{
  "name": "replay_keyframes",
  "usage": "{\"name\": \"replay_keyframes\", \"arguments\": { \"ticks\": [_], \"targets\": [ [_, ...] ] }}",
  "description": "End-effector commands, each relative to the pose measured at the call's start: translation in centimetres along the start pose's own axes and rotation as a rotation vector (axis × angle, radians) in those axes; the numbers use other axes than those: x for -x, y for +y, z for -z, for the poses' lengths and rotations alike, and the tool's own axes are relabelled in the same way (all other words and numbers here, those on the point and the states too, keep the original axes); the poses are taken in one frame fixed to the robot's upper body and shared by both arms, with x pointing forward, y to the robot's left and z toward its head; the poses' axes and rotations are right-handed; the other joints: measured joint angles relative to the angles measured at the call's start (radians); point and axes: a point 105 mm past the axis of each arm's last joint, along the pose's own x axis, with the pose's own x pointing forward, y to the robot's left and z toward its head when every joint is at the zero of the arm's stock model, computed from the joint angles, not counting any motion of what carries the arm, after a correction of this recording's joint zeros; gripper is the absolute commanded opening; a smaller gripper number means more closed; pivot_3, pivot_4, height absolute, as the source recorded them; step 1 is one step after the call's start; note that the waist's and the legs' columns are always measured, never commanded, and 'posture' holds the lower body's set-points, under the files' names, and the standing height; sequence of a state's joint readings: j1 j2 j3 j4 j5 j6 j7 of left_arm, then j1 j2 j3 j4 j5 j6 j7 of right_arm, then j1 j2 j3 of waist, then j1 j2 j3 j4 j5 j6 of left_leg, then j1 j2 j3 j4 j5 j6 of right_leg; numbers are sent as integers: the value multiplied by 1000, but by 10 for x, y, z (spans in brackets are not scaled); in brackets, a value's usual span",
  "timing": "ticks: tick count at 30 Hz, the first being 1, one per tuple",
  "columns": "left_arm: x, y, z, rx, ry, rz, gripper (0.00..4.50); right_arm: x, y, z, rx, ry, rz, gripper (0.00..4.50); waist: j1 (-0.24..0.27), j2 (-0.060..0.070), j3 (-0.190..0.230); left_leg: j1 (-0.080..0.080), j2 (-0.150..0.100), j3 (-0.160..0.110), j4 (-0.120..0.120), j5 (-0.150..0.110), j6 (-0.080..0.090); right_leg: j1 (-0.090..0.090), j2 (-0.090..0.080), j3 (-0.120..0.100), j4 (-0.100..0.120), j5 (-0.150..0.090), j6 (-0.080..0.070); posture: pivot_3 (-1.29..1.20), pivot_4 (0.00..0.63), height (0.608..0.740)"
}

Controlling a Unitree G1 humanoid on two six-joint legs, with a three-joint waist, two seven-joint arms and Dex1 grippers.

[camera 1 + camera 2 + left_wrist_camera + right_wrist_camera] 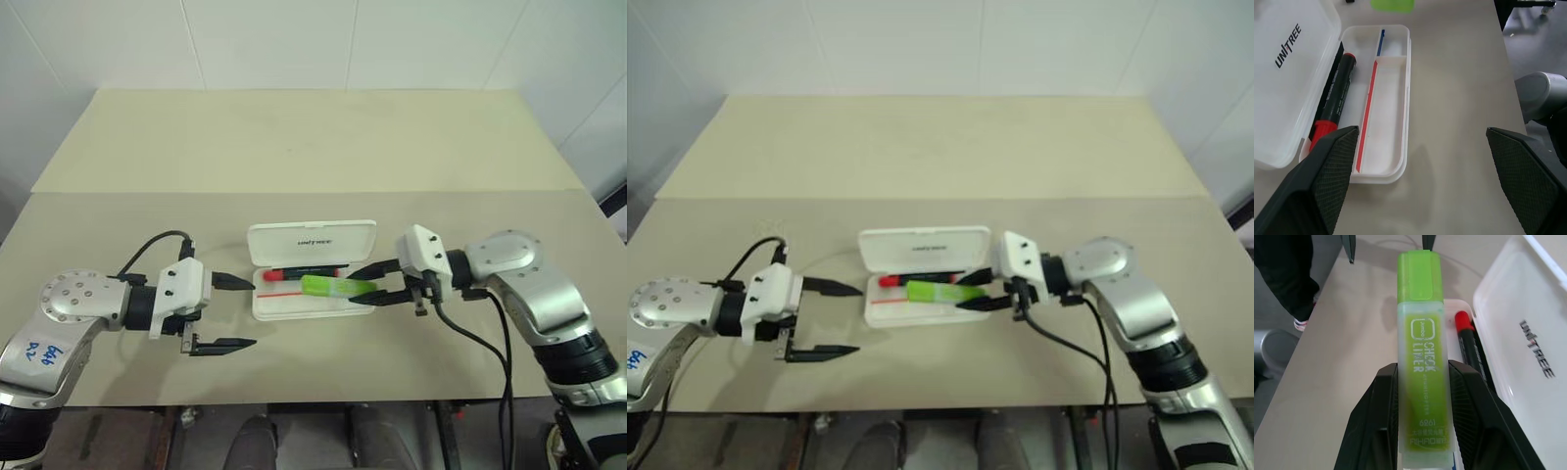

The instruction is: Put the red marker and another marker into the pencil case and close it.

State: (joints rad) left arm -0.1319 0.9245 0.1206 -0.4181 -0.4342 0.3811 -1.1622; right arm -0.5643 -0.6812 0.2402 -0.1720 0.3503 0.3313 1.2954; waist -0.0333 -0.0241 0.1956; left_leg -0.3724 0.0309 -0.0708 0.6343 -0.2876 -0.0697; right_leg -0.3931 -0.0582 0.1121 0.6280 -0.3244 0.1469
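Observation:
The lime-green marker will go down in the front half of the pencil case's tray (297, 304), next to the red marker, from my right gripper.
The white pencil case (294, 307) lies open on the table, its lid (312, 241) tipped back. The red marker (304, 273) lies inside along the hinge side, red cap (1323, 132) toward my left arm. My right gripper (364, 285) is shut on the lime-green marker (336, 287) and holds it lengthwise just above the case's tray; the right wrist view shows the green marker (1421, 357) clamped between both fingers. My left gripper (240, 312) stands open just left of the case, nothing between its fingers.
A beige table (313, 147) stretches far behind the case, with a seam across its middle. Its front edge runs just below both arms. A white wall rises at the back.

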Motion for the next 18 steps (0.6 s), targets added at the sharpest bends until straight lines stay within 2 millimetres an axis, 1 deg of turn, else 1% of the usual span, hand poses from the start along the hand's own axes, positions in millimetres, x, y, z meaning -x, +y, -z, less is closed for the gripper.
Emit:
{"name": "replay_keyframes", "arguments": {
  "ticks": [1,5,9,13,18],
  "targets": [
    [6,-1,-6,-48,10,-16,4500,-7,-4,-7,54,-14,-12,1083,0,0,0,0,0,0,0,0,0,0,0,0,0,0,0,0,150,740],
    [6,-1,-3,-51,17,-22,4500,-19,-5,-5,66,-20,-31,1083,0,0,0,0,0,0,-1,0,0,0,0,0,0,0,0,0,150,740],
    [4,1,-2,-53,14,-26,4500,-34,-11,-1,82,-10,-24,1083,0,0,0,0,0,0,-1,0,0,0,0,0,0,0,0,0,150,740],
    [1,3,-1,-52,10,-23,4500,-42,-14,0,98,1,-15,1083,-1,0,0,0,0,0,-1,0,0,-1,0,0,0,0,0,0,150,740],
    [-1,5,-2,-55,5,-19,4500,-49,-12,2,88,6,-14,1083,-1,0,0,0,0,0,-1,0,0,-1,0,0,0,0,0,0,150,740]
  ]
}}
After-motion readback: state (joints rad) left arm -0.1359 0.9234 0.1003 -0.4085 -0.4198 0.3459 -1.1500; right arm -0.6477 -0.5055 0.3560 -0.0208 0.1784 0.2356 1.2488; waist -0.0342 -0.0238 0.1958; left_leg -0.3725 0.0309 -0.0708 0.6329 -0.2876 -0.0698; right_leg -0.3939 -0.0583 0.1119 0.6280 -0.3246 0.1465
